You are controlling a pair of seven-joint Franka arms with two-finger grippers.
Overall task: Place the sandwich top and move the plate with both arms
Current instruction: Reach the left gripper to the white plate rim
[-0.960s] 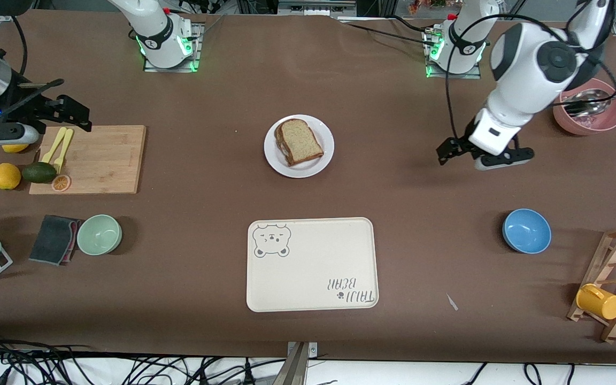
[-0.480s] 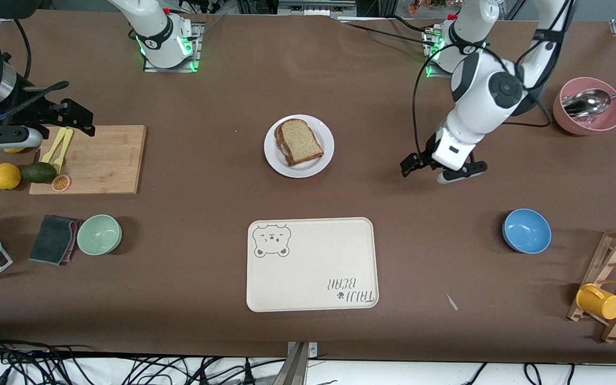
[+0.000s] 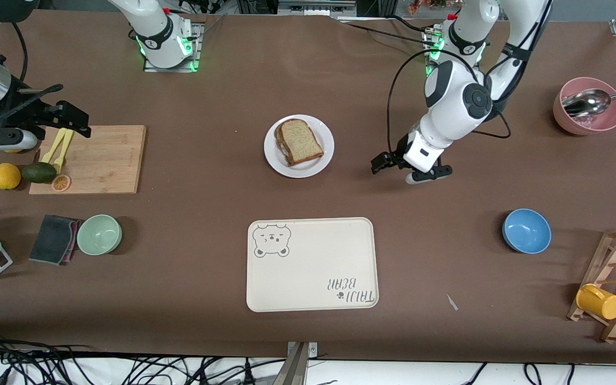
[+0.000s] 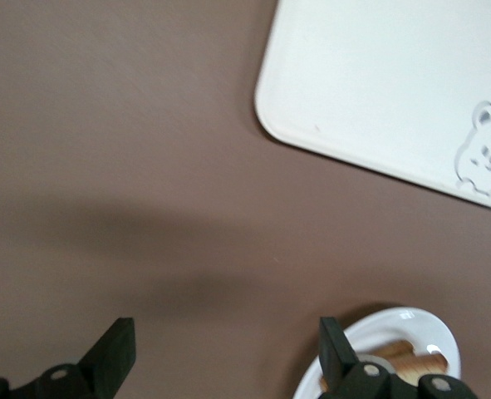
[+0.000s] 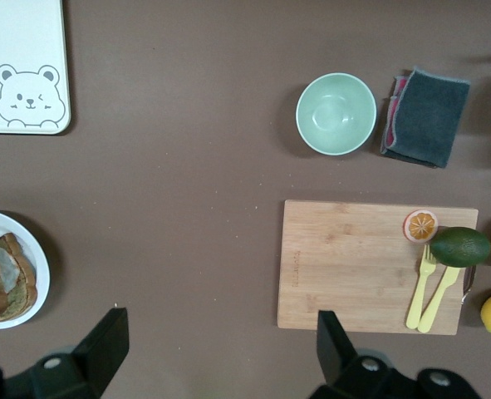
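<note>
I should next move my left gripper over to the white plate's rim [image 3: 332, 136] on the side toward the pink bowl, and close it there.
The sandwich top [image 3: 299, 141], a speckled tan bread slice with a brown crust, lies on the stacked sandwich on the white plate [image 3: 321, 161] at mid-table. A little white shows under its edge. My left gripper [image 3: 379, 163] is open and empty over bare table beside the plate, toward the left arm's end. In the left wrist view its fingers [image 4: 116, 359] stand wide apart, and the plate [image 4: 411, 326] sits just past one of them. My right gripper [image 3: 80, 118] is open and empty over the cutting board's edge. The right wrist view shows the plate [image 5: 36, 268] and the bread [image 5: 2, 281].
A cream bear tray [image 3: 312, 263] lies nearer the camera than the plate. A wooden cutting board [image 3: 99, 159] holds a yellow fork and knife, an avocado and an orange slice. A green bowl [image 3: 99, 234] and a dark cloth [image 3: 54, 239] sit nearby. A blue bowl [image 3: 526, 230], a pink bowl with a spoon [image 3: 588, 107] and a wooden rack with a yellow mug [image 3: 599, 301] stand toward the left arm's end.
My left arm has swung from near the pink bowl toward the plate, and its gripper has come lower. My right gripper has barely shifted. The plate and the sandwich have not moved.
</note>
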